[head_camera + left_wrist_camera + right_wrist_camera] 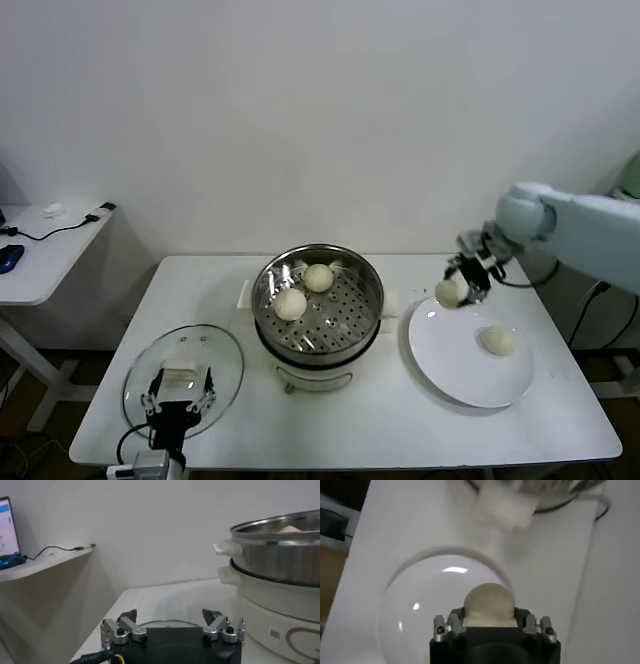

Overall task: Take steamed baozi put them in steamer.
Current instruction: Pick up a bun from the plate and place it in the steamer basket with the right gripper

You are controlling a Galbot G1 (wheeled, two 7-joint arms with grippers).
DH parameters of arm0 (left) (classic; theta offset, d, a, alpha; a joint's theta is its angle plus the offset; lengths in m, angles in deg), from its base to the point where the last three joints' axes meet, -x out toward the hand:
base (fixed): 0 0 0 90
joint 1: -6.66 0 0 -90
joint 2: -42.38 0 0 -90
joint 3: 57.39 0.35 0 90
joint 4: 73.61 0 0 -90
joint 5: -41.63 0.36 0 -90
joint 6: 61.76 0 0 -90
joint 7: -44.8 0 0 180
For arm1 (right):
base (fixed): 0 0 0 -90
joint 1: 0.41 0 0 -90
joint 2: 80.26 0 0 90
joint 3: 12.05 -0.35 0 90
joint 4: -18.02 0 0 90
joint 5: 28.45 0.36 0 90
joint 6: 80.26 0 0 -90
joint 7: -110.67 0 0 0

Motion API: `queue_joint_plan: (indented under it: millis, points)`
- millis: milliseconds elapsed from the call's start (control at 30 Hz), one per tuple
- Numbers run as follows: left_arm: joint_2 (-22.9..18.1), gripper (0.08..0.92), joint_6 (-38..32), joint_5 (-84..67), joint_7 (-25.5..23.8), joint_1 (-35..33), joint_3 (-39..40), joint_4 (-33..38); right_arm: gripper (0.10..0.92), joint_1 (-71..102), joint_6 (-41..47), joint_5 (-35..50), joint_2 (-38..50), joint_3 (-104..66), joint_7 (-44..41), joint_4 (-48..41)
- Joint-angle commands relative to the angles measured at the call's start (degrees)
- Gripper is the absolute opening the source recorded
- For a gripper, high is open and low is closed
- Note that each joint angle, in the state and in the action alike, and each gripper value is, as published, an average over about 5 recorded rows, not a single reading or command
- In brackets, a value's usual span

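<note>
My right gripper is going to let go of its baozi on the steamer's perforated tray (315, 337) near the front rim, before the two baozi there.
The steamer (270, 318) stands mid-table, a shiny steel pot on a white base, with two cream-white baozi (291, 304) (318, 277) on its perforated tray. My right gripper (456, 288) is shut on a third baozi (449, 292), held above the far-left rim of the white plate (450, 370); the right wrist view shows this baozi (488, 602) clamped between the jaws. Another baozi (498, 340) lies on the plate. My left gripper (177, 398) is parked open over the glass lid, and the steamer (280, 560) fills the side of its wrist view.
A round glass lid (215, 350) lies flat at the table's front left. A side desk (40, 255) with a cable and a mouse stands at the far left. The white wall runs behind the table.
</note>
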Motion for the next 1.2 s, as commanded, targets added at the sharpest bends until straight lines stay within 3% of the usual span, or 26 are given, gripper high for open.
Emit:
queue_joint_plan:
  millis: [33, 267, 567, 1200]
  points:
    - [-0.1, 0.823, -0.2, 0.4, 0.0, -0.2, 0.1, 0.4, 0.662, -12.9, -15.1, 3.3, -15.5, -2.8, -7.9, 5.7]
    - [-0.1, 0.823, -0.2, 0.4, 0.1, -0.5, -0.2, 0.6, 0.657, -7.5, -21.7, -5.6, -22.6, -0.7, -1.6, 13.5]
    - [-0.5, 0.823, -0.5, 0.3, 0.6, -0.5, -0.6, 0.4, 0.662, 2.1, -27.0, -19.6, -26.8, -0.1, 3.8, 10.3]
    - [-0.4, 0.823, -0.4, -0.1, 0.8, 0.0, -1.3, -0.2, 0.662, 13.3, -26.4, -22.6, -31.3, -0.4, 6.1, -0.8]
